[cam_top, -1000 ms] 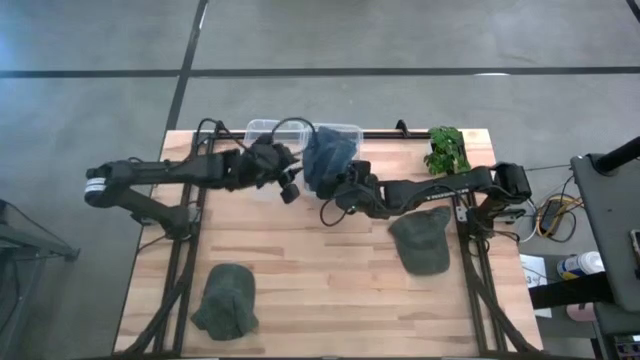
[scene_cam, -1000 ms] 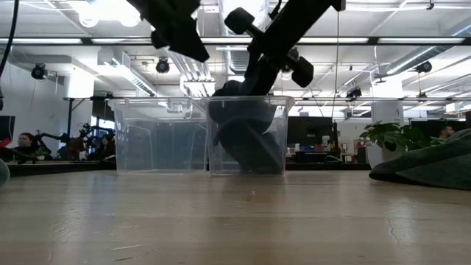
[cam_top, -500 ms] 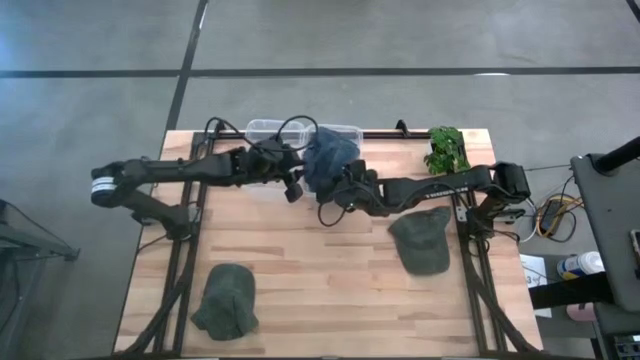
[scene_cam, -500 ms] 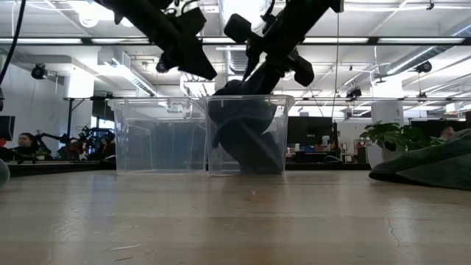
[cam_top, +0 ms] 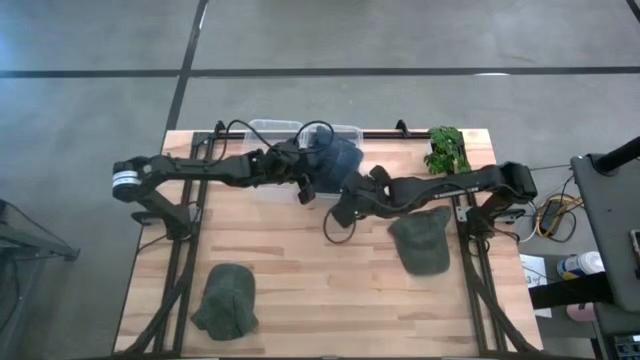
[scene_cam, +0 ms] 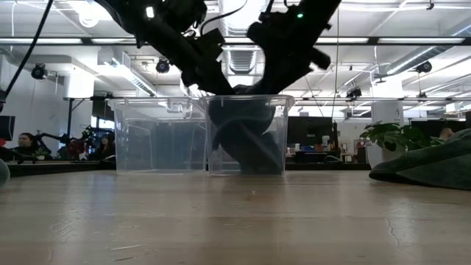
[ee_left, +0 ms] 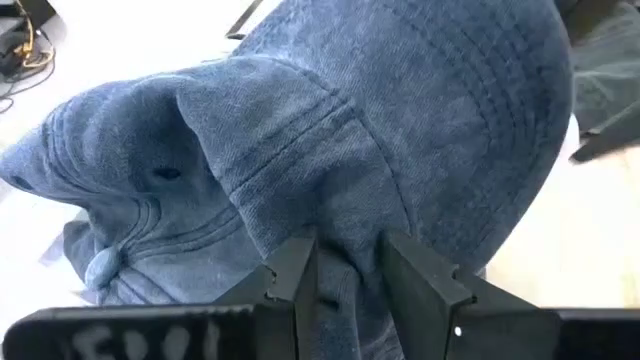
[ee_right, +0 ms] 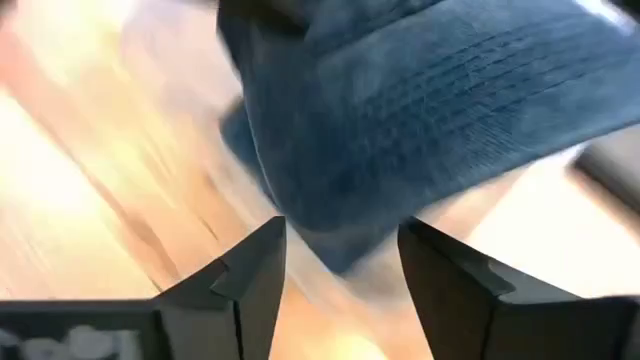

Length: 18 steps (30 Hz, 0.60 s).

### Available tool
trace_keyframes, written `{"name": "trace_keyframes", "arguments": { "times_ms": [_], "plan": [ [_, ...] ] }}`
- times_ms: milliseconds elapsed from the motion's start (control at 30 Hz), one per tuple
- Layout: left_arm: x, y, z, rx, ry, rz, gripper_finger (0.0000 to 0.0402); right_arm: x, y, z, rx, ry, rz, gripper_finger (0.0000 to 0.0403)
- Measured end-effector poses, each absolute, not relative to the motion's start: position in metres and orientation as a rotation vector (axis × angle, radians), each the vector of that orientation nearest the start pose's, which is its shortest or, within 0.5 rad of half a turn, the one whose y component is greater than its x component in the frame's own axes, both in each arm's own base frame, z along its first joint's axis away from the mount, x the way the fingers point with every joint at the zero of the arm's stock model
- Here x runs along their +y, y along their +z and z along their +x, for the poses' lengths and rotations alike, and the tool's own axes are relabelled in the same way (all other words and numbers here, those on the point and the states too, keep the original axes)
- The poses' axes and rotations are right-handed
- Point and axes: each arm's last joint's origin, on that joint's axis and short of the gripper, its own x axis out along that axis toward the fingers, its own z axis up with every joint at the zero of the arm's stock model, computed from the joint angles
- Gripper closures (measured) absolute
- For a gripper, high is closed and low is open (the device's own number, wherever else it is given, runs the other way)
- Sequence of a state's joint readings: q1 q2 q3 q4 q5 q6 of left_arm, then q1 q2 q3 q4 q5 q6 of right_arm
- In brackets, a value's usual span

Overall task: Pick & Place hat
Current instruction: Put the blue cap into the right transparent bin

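Observation:
The blue hat's brim stands free while my left gripper has a fold of the hat's crown between its fingers, so I will use my right gripper to pinch the brim's edge (ee_left: 552,135).
A blue denim hat (cam_top: 335,160) sits in the right one of two clear plastic bins (cam_top: 265,130) at the table's far edge. It reaches the bin's floor (scene_cam: 246,143), and its top stands above the rim. My left gripper (cam_top: 307,185) has come in from the left and is at the hat's left side, its fingers a little apart (ee_left: 345,250). My right gripper (cam_top: 347,197) stands open just near-right of the hat. Its fingers (ee_right: 250,275) are apart, with the hat's edge (ee_right: 340,250) ahead of them. My left gripper has one finger (ee_left: 295,275) on each side of a raised fold of the hat's crown (ee_left: 345,225). The cloth fills the narrow gap between them. The fingers come slanting down from the table's left. The hat rests in the bin.
A green hat (cam_top: 423,240) lies on the table at the right under my right arm, and another (cam_top: 225,300) lies at the near left. A small potted plant (cam_top: 447,150) stands at the far right. The wood between the two green hats is bare.
My right gripper has opened, let go of the blue hat and drawn back a little toward the table's near-right. My left gripper has moved toward the right edge, up to the hat. The hat has stayed in the bin.

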<state>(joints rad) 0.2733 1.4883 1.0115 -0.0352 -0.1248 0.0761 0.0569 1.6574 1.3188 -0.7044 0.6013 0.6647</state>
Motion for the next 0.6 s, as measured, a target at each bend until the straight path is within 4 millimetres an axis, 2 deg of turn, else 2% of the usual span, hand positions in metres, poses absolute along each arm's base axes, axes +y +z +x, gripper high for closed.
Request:
{"name": "trace_keyframes", "arguments": {
  "times_ms": [100,300,467,600],
  "plan": [
    [0.091,0.266,0.312,0.499,0.374,0.038,0.0296,0.008,0.274,0.331,0.876,-0.742,0.087,0.0203],
    [0.087,0.298,0.294,0.392,0.411,0.054,0.0296,0.006,0.295,0.315,0.938,-0.698,-0.218,0.0208],
    [0.082,0.319,0.274,0.347,0.446,0.023,0.0296,-0.014,0.308,0.306,1.006,-0.655,-0.436,0.0220],
    [0.079,0.317,0.266,0.394,0.454,-0.058,0.0296,-0.030,0.306,0.303,1.130,-0.541,-0.660,0.0228]
  ]
}}
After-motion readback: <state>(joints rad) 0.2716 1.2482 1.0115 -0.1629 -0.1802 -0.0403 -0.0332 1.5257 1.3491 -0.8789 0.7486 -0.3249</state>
